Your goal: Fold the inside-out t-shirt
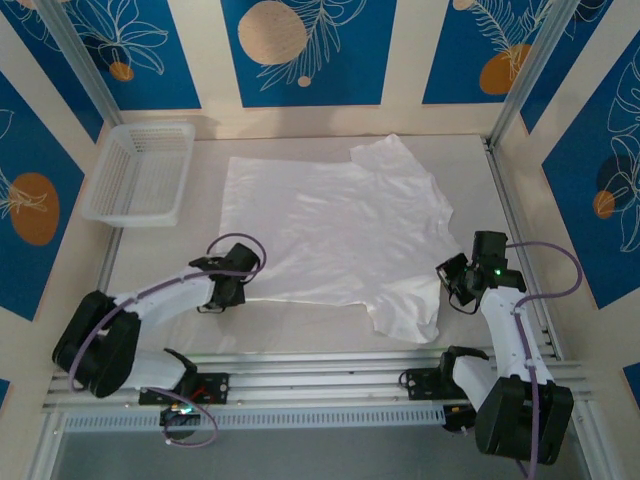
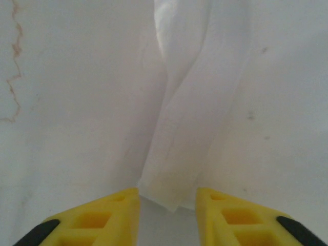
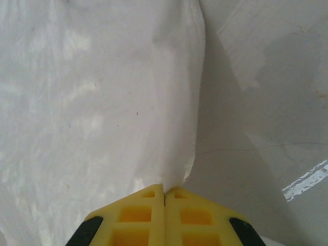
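Note:
The t-shirt's near corner lies doubled into a folded piece of cloth at the left gripper's open fingers, so the robot's left gripper should pinch the folded piece's end (image 2: pixel 166 195) and fold the near edge outward over the shirt.
The inside-out t-shirt (image 1: pixel 335 230) lies spread flat and wrinkly across the middle of the table, one sleeve at the back and one at the front right. My left gripper (image 1: pixel 222 296) sits at the shirt's near left corner. In the left wrist view its yellow fingers (image 2: pixel 168 197) stand open, with a folded strip of the white cloth (image 2: pixel 179 128) ending just between the tips, not pinched. My right gripper (image 1: pixel 447 272) is at the shirt's right edge. In the right wrist view it (image 3: pixel 165 188) is shut on the edge of the shirt (image 3: pixel 102 102).
A white plastic mesh basket (image 1: pixel 140 172) stands at the back left, clear of the shirt. An aluminium rail (image 1: pixel 515 225) runs along the table's right side, and more rails cross the front by the arm bases. A bright streak shows on the bare table right of the cloth.

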